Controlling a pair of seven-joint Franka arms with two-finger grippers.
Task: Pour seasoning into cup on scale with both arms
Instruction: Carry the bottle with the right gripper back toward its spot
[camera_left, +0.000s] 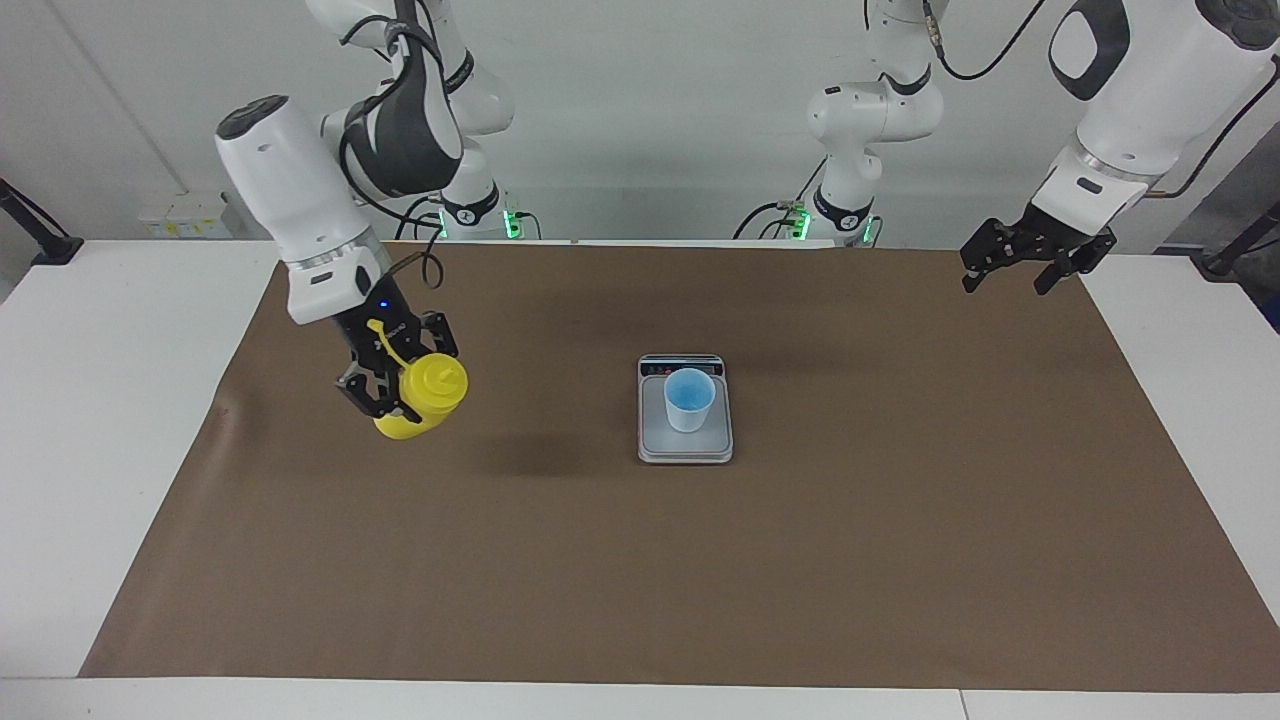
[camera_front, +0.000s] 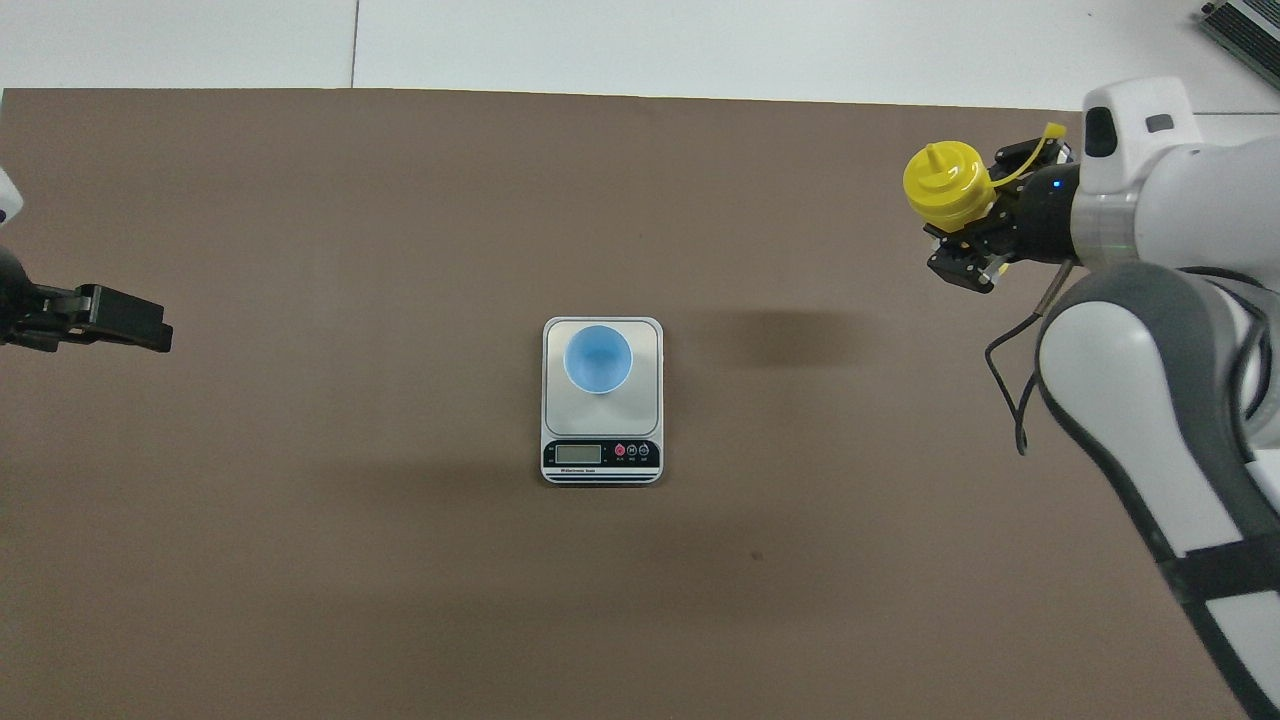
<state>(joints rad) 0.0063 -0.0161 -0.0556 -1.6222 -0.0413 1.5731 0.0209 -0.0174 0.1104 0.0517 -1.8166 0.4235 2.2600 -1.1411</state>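
Note:
The robot's right gripper should set the yellow seasoning bottle down on the brown mat (camera_front: 948, 361) to the right of the scale, level with the cup.
The yellow seasoning bottle (camera_left: 428, 392) is in my right gripper (camera_left: 403, 372), which is shut on its body and holds it tilted above the brown mat toward the right arm's end of the table; its cap strap sticks out beside the fingers. In the overhead view the bottle (camera_front: 945, 183) shows nozzle-up in the right gripper (camera_front: 985, 215). The pale blue cup (camera_left: 689, 400) (camera_front: 598, 358) stands upright on the scale (camera_left: 686, 448) (camera_front: 652, 400) at the mat's middle, apart from both grippers. My left gripper (camera_left: 1022, 268) (camera_front: 100, 320) is open and empty, raised over the left arm's end of the mat.
A brown mat (camera_left: 800, 560) covers most of the white table. The scale's dark display strip (camera_front: 600, 456) lies along its edge nearer the robots. Nothing else stands on the mat.

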